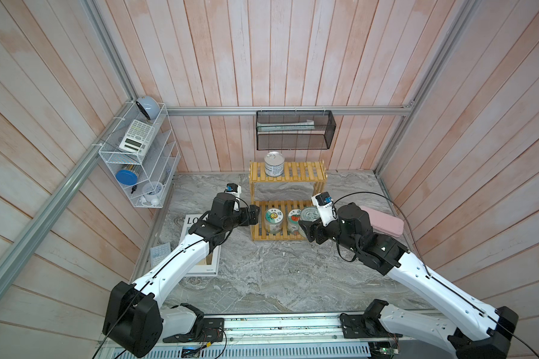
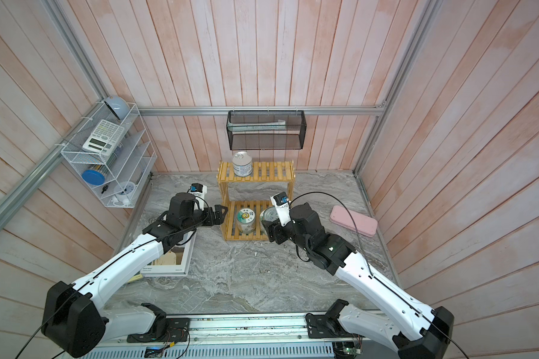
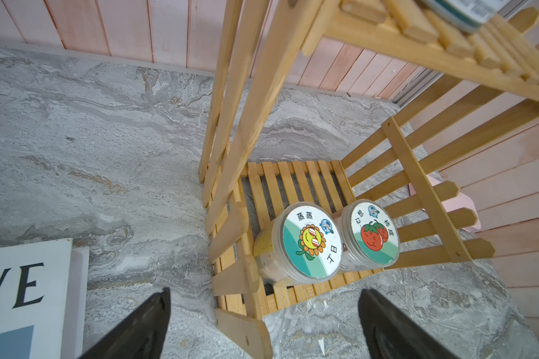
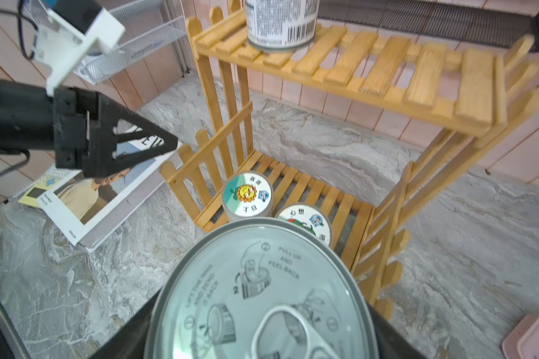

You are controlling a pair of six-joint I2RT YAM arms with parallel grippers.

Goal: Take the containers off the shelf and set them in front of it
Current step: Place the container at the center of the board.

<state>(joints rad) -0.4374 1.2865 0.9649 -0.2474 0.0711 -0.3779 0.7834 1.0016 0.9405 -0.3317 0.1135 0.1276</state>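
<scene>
The robot's left gripper needs to next close around the sides of the white-blue labelled tin (image 1: 274, 168) on the top level of the yellow slatted shelf.
The yellow slatted shelf (image 1: 305, 172) (image 2: 271, 171) (image 3: 321, 183) (image 4: 383, 62) stands at the back of the marble table. A white-blue labelled tin (image 1: 274, 164) (image 2: 242, 164) (image 4: 282, 21) stands on its top tier. Two glass jars stand on the lower tier, one with a sunflower lid (image 1: 274, 220) (image 2: 246, 220) (image 3: 311, 241) (image 4: 246, 194), one with a tomato lid (image 1: 294, 220) (image 3: 374, 236) (image 4: 305, 222). My right gripper (image 1: 308, 223) (image 2: 269, 224) (image 4: 262, 335) is shut on a silver pull-ring tin (image 1: 308, 214) (image 2: 268, 215) (image 4: 262, 295), held in the air in front of the shelf. My left gripper (image 1: 255, 214) (image 2: 221, 214) (image 3: 263, 298) is open beside the shelf's left side, holding nothing.
A white wire rack (image 1: 143, 161) with a blue-lidded tub (image 1: 126, 177) hangs on the left wall. A black mesh basket (image 1: 294, 130) hangs above the shelf. A pink case (image 1: 386, 225) lies right of the shelf. A magazine (image 1: 199, 267) (image 3: 25, 295) lies under the left arm.
</scene>
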